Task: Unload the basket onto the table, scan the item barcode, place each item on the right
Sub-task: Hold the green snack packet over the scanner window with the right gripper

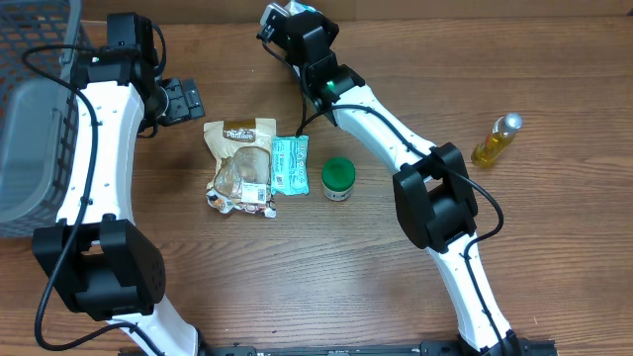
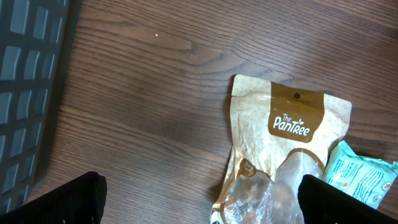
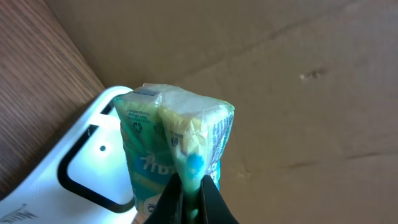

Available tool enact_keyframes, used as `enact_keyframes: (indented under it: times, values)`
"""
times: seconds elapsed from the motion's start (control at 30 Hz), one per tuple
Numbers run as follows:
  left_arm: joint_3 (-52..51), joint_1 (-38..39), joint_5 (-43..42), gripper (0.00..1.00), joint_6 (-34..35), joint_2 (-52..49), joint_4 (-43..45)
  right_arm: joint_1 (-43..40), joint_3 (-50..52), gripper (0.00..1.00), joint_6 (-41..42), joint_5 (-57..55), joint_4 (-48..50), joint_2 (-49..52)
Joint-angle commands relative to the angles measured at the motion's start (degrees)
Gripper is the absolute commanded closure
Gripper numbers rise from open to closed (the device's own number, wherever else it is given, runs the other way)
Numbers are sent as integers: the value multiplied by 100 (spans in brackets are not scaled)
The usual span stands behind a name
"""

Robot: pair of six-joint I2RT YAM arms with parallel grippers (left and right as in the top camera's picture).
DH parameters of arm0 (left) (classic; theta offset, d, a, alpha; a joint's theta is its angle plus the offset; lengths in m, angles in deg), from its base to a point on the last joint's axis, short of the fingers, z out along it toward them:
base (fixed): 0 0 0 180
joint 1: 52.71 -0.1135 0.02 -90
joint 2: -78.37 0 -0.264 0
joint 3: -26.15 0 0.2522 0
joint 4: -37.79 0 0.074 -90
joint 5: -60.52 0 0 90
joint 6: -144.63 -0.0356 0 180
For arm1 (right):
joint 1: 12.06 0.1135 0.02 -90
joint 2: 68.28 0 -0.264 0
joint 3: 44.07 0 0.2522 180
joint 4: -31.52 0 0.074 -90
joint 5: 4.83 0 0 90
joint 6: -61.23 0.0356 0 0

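Next, my right gripper puts the green and white packet down on the table [image 1: 446, 172] close beside the yellow bottle.
My right gripper [image 3: 191, 199] is shut on the lower edge of a green and white packet [image 3: 174, 140], which stands upright over a white scanner [image 3: 74, 174] with a dark-framed window. In the overhead view this gripper [image 1: 287, 20] is at the table's far edge, and the packet is mostly hidden by the wrist. My left gripper [image 1: 184, 100] stands open above the table, left of a tan PanTree pouch [image 1: 240, 163]. From the left wrist, its right finger [image 2: 342, 202] hangs over the pouch [image 2: 286, 130]; nothing is between the fingers.
A teal packet [image 1: 290, 163] lies against the pouch's right side, with a green-lidded jar [image 1: 338, 179] beyond it. A yellow bottle [image 1: 497, 138] stands at the right. A grey basket [image 1: 30, 119] fills the left edge. A cardboard wall [image 3: 298, 74] stands behind the scanner.
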Motion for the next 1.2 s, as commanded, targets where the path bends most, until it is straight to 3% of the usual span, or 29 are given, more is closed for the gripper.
enact_keyframes:
  times: [0.0,0.43,0.63,0.77,1.0,1.17]
  values:
    - [90,11,-15,1,-111,24,2,-26,-81,96,-116,168,173,66]
    - [90,11,-17,0,-111,24,2,-153,-81,96,-330,9,1327,671]
    - [90,11,-17,0,-111,24,2,-111,-81,96,-448,61,767,682]
    - [90,11,-17,0,-111,24,2,-83,-50,96,-407,706,-293,691]
    - [90,11,-15,0,-111,22,2,-76,15,96,-348,372,20,669]
    - [90,11,-17,0,-111,24,4,-55,15,96,535,33,166,179]
